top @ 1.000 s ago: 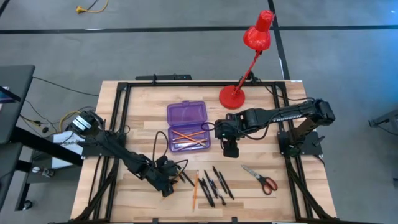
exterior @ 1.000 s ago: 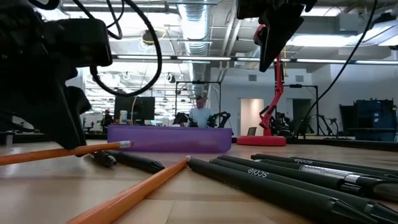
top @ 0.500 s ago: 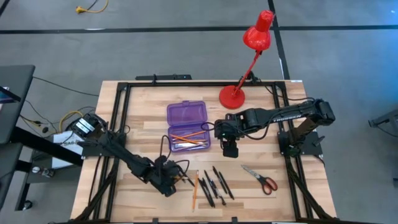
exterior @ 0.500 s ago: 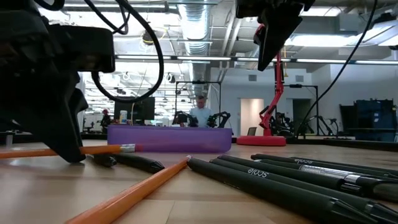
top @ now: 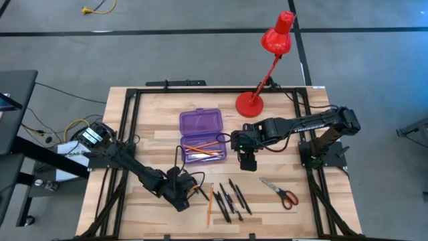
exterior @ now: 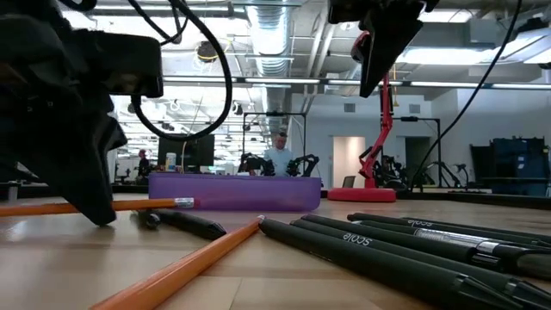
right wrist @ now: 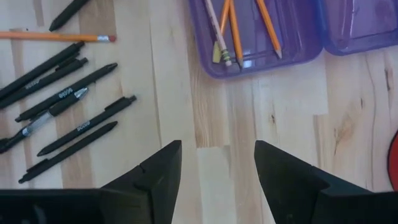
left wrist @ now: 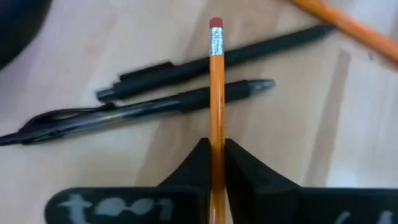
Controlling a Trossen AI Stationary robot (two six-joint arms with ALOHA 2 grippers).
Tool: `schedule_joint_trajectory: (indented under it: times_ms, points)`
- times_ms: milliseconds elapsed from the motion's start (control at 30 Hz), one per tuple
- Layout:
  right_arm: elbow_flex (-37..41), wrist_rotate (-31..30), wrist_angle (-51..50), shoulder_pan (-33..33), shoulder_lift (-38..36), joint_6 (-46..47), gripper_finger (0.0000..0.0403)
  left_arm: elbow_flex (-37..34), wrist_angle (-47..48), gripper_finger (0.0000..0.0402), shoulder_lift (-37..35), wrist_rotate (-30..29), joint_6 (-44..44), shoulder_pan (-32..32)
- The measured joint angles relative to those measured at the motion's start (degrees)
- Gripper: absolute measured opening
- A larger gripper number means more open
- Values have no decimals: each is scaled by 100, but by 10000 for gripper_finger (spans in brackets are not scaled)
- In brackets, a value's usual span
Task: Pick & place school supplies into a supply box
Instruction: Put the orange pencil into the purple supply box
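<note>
My left gripper is going to let go of the orange pencil in the purple supply box's tray [top: 204,138], next to the lid.
My left gripper [left wrist: 216,155] is at the near left of the table [top: 182,194], shut on an orange pencil [left wrist: 216,93]. The pencil's eraser end [left wrist: 216,25] reaches across two black pens [left wrist: 155,93]. More black pens [top: 231,197] and another orange pencil [top: 209,206] lie near the front edge. Red-handled scissors [top: 281,193] lie to their right. The purple supply box [top: 202,137] lies open mid-table with pencils in its tray [right wrist: 249,37]. My right gripper [right wrist: 217,162] hovers open just right of the box [top: 248,163], holding nothing. My left gripper pinches the pencil's shaft [left wrist: 216,134] between its two fingers [left wrist: 199,165], one on each side. It comes from above at a slant. In the low view the pencil [exterior: 103,207] lies about level, just at table height. Whether it is clear of the pens I cannot tell.
A red desk lamp [top: 257,100] stands at the far right of the table, its head leaning out past the far edge. A black frame [top: 134,107] runs around the tabletop. Bare wood lies between the box and the pens.
My left gripper has shut on the orange pencil and tipped more steeply downward, staying in place. The pencil has gone from slightly tilted to about level, and its eraser end has slid a little toward the black pens.
</note>
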State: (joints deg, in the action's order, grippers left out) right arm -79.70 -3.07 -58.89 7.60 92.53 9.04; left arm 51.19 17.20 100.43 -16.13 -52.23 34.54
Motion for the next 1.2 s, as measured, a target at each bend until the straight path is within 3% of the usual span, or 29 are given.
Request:
schedule_joint_trajectory:
  times_ms: [167, 467, 667, 833, 1067, 1200]
  points:
    - [0, -6, -278, 2, 0, 69, 194, 536, 850, 13, 2, 319, 489, 0]
    - [0, -15, -350, -29, 0, 212, 194, 1432, 2526, 10, -42, 160, 1145, -154]
    - [0, -20, -485, -26, 0, 327, 194, 1546, 2607, 9, -361, 29, 1348, -416]
    - [111, -19, -607, -7, -2, 465, 194, 1546, 2716, 10, -736, -415, 1594, -835]
    - [468, -4, -565, 93, 2, 818, 194, 1513, 2626, 10, -875, -509, 2624, -2000]
    - [598, -2, -464, 244, 2, 1138, 194, 1513, 2034, 10, -851, -376, 3265, -2744]
